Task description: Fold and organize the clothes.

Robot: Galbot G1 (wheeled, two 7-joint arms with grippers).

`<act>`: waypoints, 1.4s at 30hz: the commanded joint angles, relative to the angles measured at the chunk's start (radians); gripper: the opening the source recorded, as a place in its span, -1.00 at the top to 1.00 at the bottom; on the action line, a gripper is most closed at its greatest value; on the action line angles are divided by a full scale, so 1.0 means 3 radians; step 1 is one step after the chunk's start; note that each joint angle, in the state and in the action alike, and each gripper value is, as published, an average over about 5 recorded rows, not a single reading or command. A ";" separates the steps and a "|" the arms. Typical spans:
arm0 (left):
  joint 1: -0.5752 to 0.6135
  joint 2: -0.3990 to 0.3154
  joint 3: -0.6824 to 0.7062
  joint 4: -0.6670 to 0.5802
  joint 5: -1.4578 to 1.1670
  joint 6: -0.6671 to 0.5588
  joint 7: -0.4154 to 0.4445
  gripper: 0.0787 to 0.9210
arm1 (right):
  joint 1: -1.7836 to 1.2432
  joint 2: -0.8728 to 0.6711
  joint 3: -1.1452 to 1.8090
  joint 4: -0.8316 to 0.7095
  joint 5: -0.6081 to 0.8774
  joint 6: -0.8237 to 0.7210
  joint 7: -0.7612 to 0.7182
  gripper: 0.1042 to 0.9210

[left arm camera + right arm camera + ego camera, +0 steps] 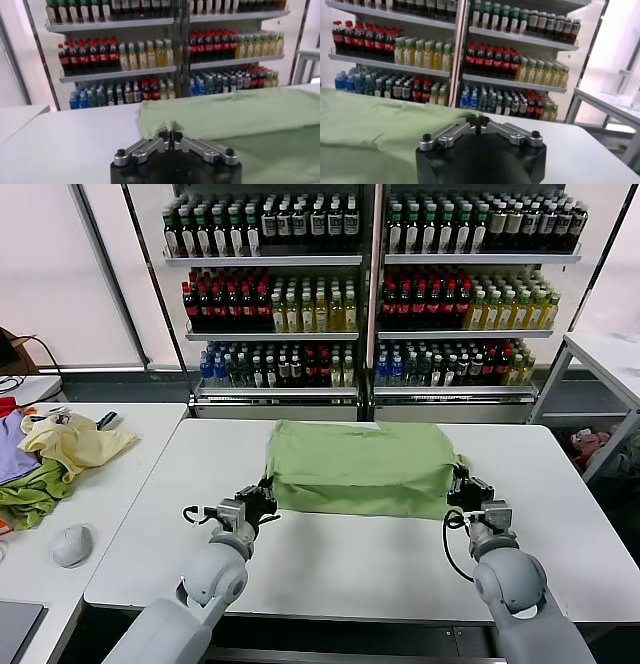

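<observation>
The shirt lies at the far edge of the table, so my left gripper and my right gripper will grab the near corners (282, 505) and pull it closer before folding.
The light sage-green shirt (360, 469) is held up by both grippers, partly raised off the white table (330, 564), plain side up; no print or buttons show. My left gripper (268, 492) is at the shirt's near left corner and shut on the cloth. In the left wrist view the shirt (235, 110) puckers where the left gripper (170, 134) pinches its edge. At the near right corner, my right gripper (460, 481) is likewise shut on the cloth. The right wrist view shows the shirt (370, 120) running up to the closed right gripper (477, 120).
A side table on the left holds a pale yellow garment (75, 444), a darker olive-green one (30, 494), a purple cloth (12, 446) and a grey mouse (72, 544). Bottle shelves (370, 304) stand behind the table. Another white table (610, 354) is at the right.
</observation>
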 commanded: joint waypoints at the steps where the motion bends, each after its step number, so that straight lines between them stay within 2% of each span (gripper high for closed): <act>1: -0.0330 -0.0024 0.0181 0.0477 0.0132 0.0019 0.0003 0.95 | 0.0278 0.0050 -0.0160 -0.0348 -0.0147 -0.0065 -0.0014 0.96; 4: -0.0359 -0.0064 0.0204 0.0545 0.0155 0.0034 -0.0005 0.89 | 0.0239 0.0072 -0.0166 -0.0339 -0.0182 -0.0115 -0.0065 0.84; 6: -0.0351 -0.0084 0.0186 0.0552 0.0172 0.0032 -0.0025 0.79 | 0.0162 0.0074 -0.0141 -0.0283 -0.0184 -0.0053 -0.0098 0.70; 17: 0.0145 -0.0047 -0.0040 0.0122 0.0210 0.0014 -0.0120 0.03 | -0.0389 0.0066 0.0201 0.0053 -0.0193 0.0222 -0.0127 -0.04; 26: 0.0126 -0.0128 -0.0048 0.0288 0.0101 0.0007 -0.0124 -0.58 | -0.0451 0.0099 0.0362 -0.0055 0.0118 -0.0178 0.0037 -0.65; 29: 0.0084 -0.0157 -0.0033 0.0334 0.0097 0.0002 -0.0128 -0.72 | -0.0429 0.0105 0.0356 -0.0105 0.0245 -0.0319 0.0075 -0.74; 33: 0.0072 -0.0178 -0.0005 0.0366 0.0096 -0.0009 -0.0130 -0.68 | -0.0385 0.0106 0.0305 -0.0181 0.0324 -0.0460 0.0111 -0.75; 36: 0.0070 -0.0194 0.0010 0.0388 0.0096 -0.0011 -0.0131 -0.50 | -0.0365 0.0105 0.0258 -0.0198 0.0348 -0.0505 0.0118 -0.67; 42: 0.0063 -0.0225 0.0015 0.0420 0.0086 0.0014 -0.0132 -0.09 | -0.0353 0.0101 0.0213 -0.0225 0.0444 -0.0522 0.0129 -0.28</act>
